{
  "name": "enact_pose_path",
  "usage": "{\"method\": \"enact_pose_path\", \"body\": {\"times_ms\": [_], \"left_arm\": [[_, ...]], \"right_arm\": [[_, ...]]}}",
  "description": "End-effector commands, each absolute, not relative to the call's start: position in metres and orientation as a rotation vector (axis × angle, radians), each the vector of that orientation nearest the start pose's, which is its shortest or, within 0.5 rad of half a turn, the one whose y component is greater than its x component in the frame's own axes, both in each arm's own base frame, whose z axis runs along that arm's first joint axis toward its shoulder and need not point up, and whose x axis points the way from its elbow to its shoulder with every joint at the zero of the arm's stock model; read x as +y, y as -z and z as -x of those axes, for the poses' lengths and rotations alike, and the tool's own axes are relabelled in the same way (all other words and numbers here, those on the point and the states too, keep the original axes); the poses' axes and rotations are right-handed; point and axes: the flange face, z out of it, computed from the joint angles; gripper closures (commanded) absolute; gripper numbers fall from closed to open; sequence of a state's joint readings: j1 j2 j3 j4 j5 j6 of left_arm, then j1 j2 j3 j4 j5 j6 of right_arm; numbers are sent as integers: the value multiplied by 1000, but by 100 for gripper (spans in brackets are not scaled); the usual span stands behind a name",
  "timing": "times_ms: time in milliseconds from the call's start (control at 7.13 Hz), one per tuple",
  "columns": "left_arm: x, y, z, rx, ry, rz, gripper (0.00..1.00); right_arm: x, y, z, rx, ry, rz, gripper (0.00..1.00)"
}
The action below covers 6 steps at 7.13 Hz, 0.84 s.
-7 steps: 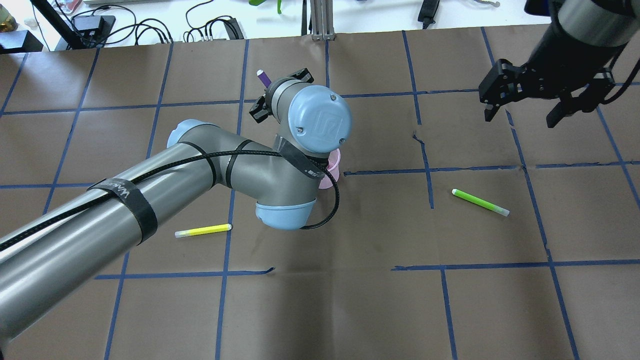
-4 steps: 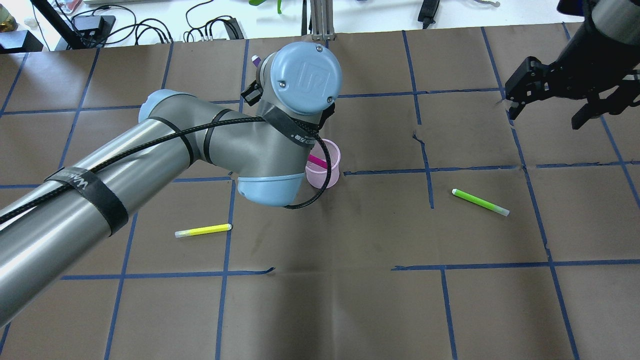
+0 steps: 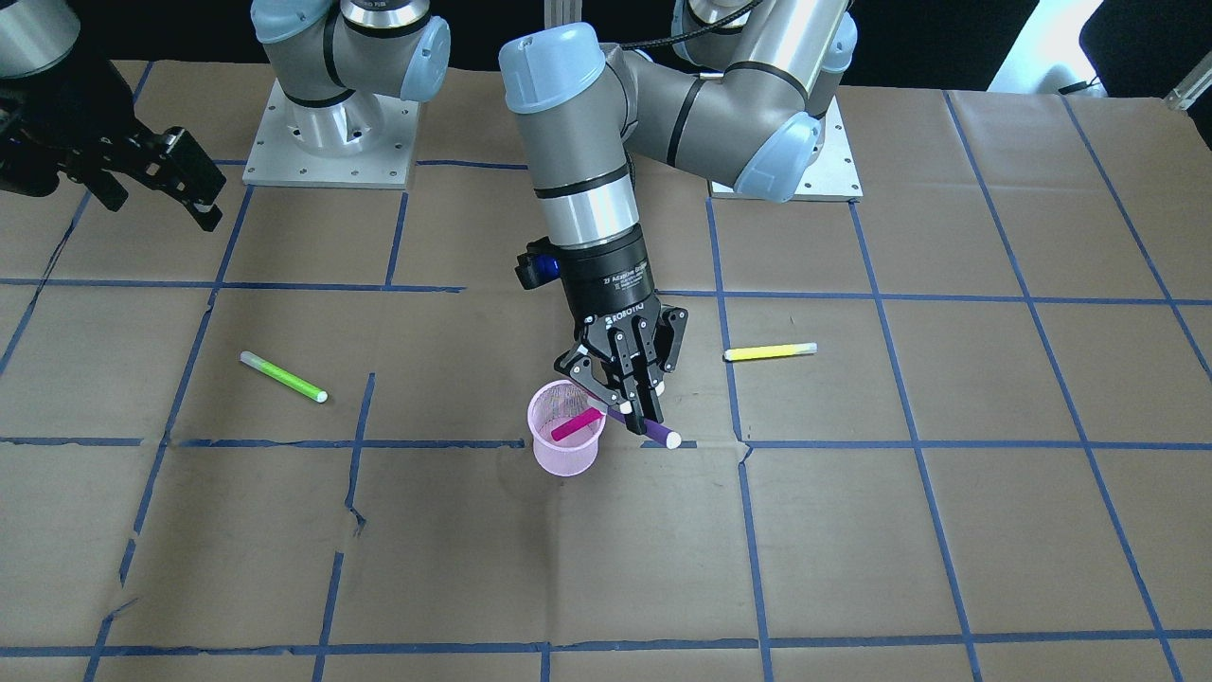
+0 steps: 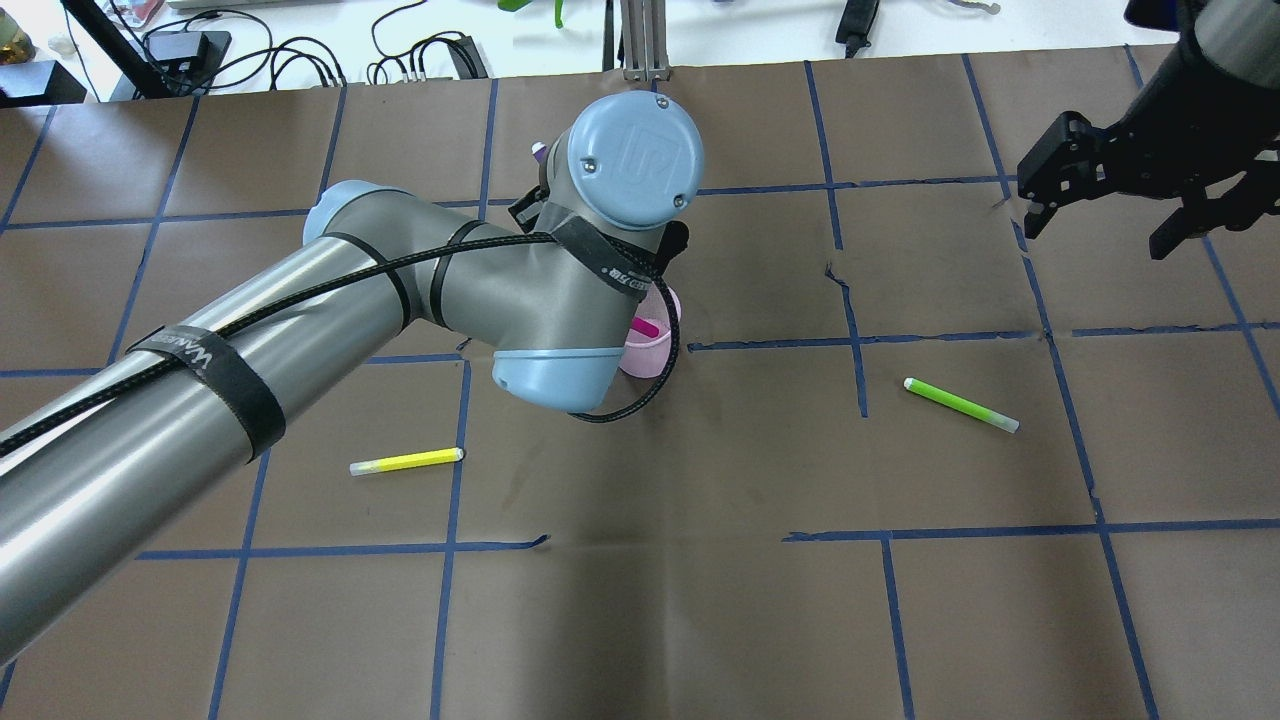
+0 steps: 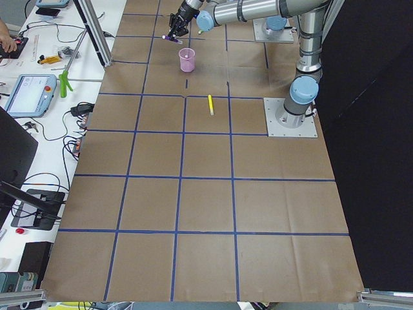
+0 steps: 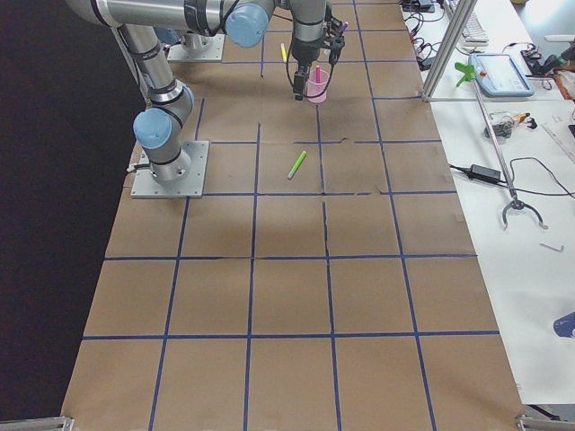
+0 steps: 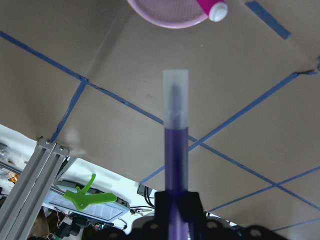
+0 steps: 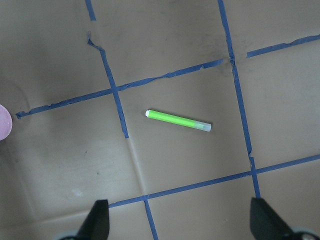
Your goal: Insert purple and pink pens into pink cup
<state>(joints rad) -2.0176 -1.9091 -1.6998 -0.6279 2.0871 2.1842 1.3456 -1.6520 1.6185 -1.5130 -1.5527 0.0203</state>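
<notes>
My left gripper is to release the purple pen inside the pink mesh cup (image 3: 570, 436) (image 7: 171, 9), next to the leaning pink pen.
The pink mesh cup (image 3: 566, 445) stands upright mid-table with the pink pen (image 3: 576, 425) leaning inside it. My left gripper (image 3: 636, 412) is shut on the purple pen (image 3: 655, 433) and holds it tilted just beside the cup's rim, on the side of the robot's left. In the left wrist view the purple pen (image 7: 175, 150) points toward the cup (image 7: 170, 15) and the pink pen (image 7: 214, 7). In the overhead view my left wrist hides only part of the cup (image 4: 655, 350). My right gripper (image 4: 1098, 235) is open, empty and raised at the far right.
A green pen (image 4: 960, 404) lies right of the cup and shows in the right wrist view (image 8: 177, 120). A yellow pen (image 4: 407, 461) lies on the left, near the robot. Brown paper with blue tape lines covers the table (image 3: 606, 568).
My left arm moved a little and stayed beside the cup with the purple pen. My right gripper drew back to the right.
</notes>
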Motion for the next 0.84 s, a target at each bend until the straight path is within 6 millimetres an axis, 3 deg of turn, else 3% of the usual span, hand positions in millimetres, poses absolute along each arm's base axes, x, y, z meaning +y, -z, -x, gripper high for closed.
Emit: {"method": "enact_pose_path", "body": {"times_ms": [0, 281, 701], "left_arm": [[-525, -324, 354, 792, -124, -2369, 100], [-518, -301, 378, 765, -140, -2385, 100], [-513, -289, 376, 761, -165, -2403, 100]], "right_arm": [[-473, -494, -31, 3096, -45, -385, 0], [-471, -485, -32, 3089, -61, -396, 0], [-471, -484, -31, 3092, -61, -392, 0]]}}
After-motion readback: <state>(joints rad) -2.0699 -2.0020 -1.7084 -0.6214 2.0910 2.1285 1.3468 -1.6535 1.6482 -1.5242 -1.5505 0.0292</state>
